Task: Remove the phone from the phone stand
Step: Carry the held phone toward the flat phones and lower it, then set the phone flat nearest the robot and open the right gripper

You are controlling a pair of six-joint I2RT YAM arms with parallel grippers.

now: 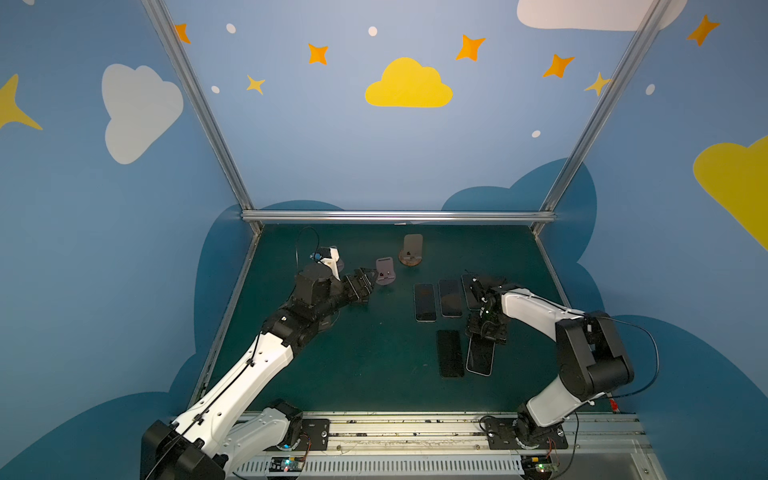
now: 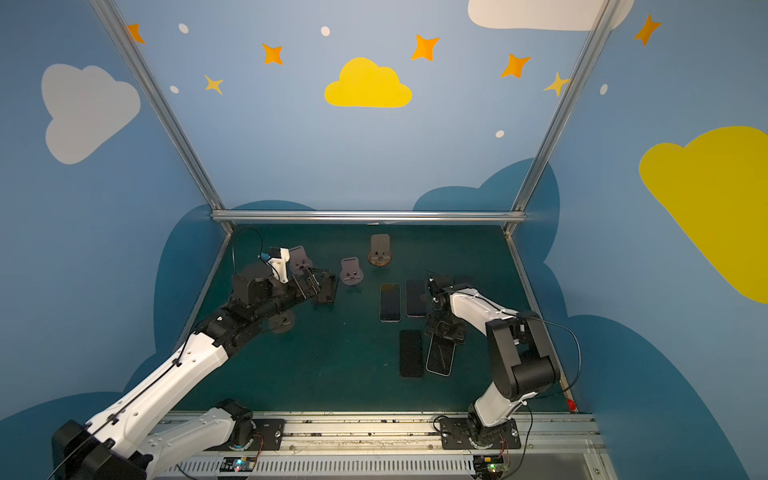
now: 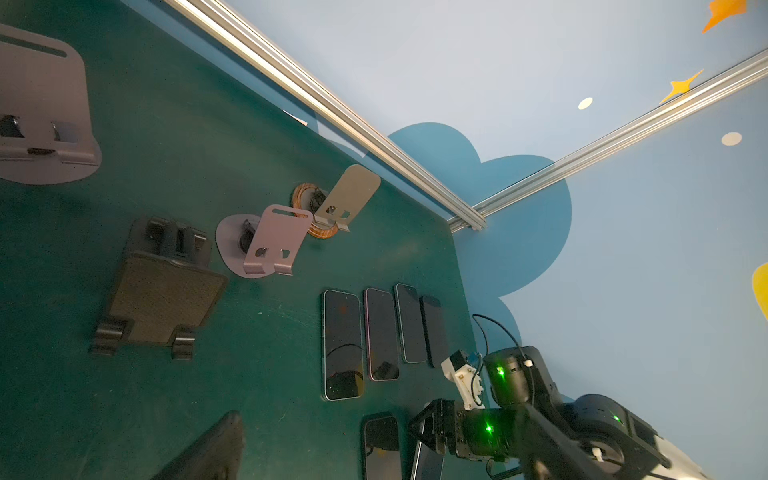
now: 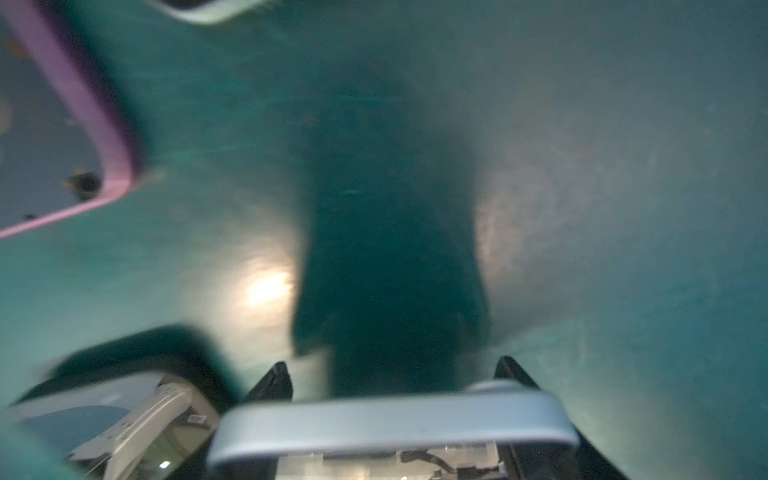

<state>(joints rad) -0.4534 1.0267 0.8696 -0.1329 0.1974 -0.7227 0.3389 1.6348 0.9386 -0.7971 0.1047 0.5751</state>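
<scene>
The robot's right gripper needs to release the pale-blue-rimmed phone flat on the green table (image 1: 475,353) next to the front black phone.
My right gripper (image 1: 486,332) (image 4: 393,370) is shut on a phone (image 1: 480,358) with a pale blue rim (image 4: 390,419). It holds the phone by its long edges, tilted, low over the green table at the front right; the right wrist view shows this phone (image 3: 428,459) on edge. The black phone stand (image 2: 327,291) (image 3: 162,299) sits empty at the left. My left gripper (image 2: 314,286) is open just beside that stand, with nothing between its fingers (image 3: 208,451).
Several phones lie flat: a row (image 1: 424,301) (image 1: 450,297) (image 1: 471,291) and a black one (image 1: 450,353) beside the held phone. Two purple stands (image 2: 351,272) (image 2: 299,259) and a wooden-based stand (image 1: 411,249) are empty. A metal frame rail (image 1: 395,216) edges the back.
</scene>
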